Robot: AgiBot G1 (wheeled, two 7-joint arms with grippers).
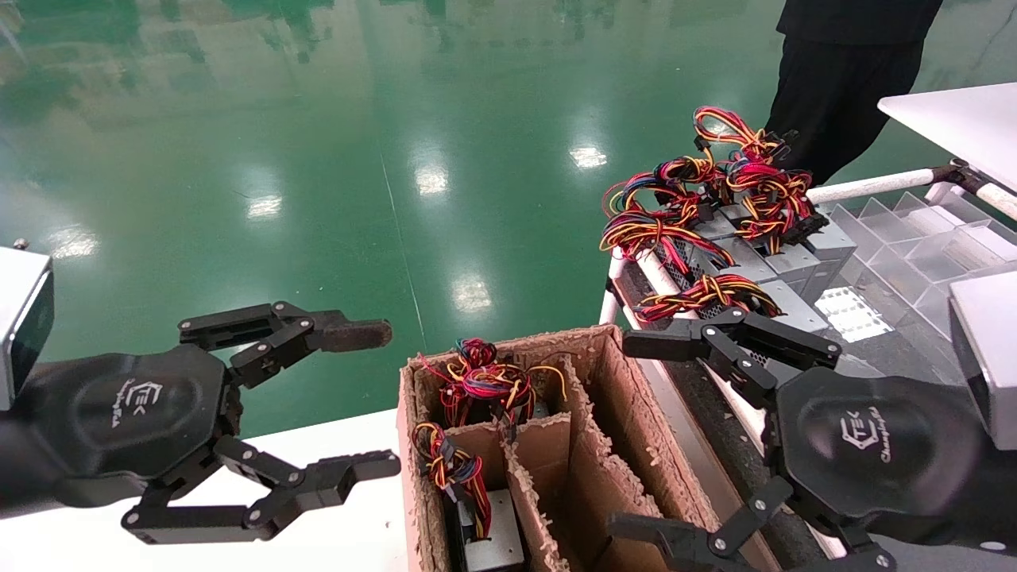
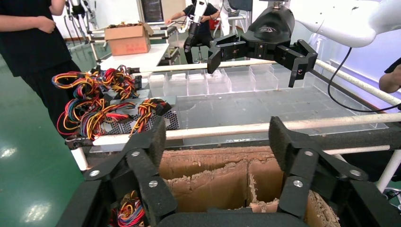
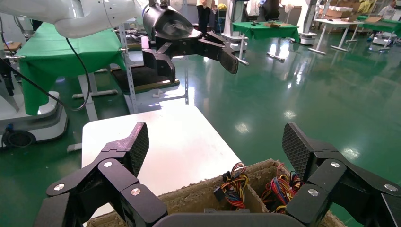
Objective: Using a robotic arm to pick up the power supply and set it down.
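My right gripper is to close next on the wire bundle (image 1: 450,464) (image 3: 235,186) of the near power supply that is in the brown cardboard box.
Several power supplies (image 1: 783,258), grey metal boxes with red, yellow and black wire bundles, lie on the rack at the right and show again as power supplies (image 2: 111,111) in the left wrist view. Two more stand in the brown cardboard box (image 1: 604,445): a near power supply (image 1: 491,540) and a far one under its wires (image 1: 481,381). My right gripper (image 1: 632,437), with all-black fingertips, hangs open above the box's right side with nothing in it; its own view shows the right gripper (image 3: 216,146). My left gripper (image 1: 369,401) is open and holds nothing left of the box.
A person in black (image 1: 850,71) stands behind the rack. Clear plastic divider trays (image 1: 914,246) lie on the rack beyond the supplies. A white table (image 3: 156,142) carries the cardboard box (image 2: 213,179). A green floor lies beyond.
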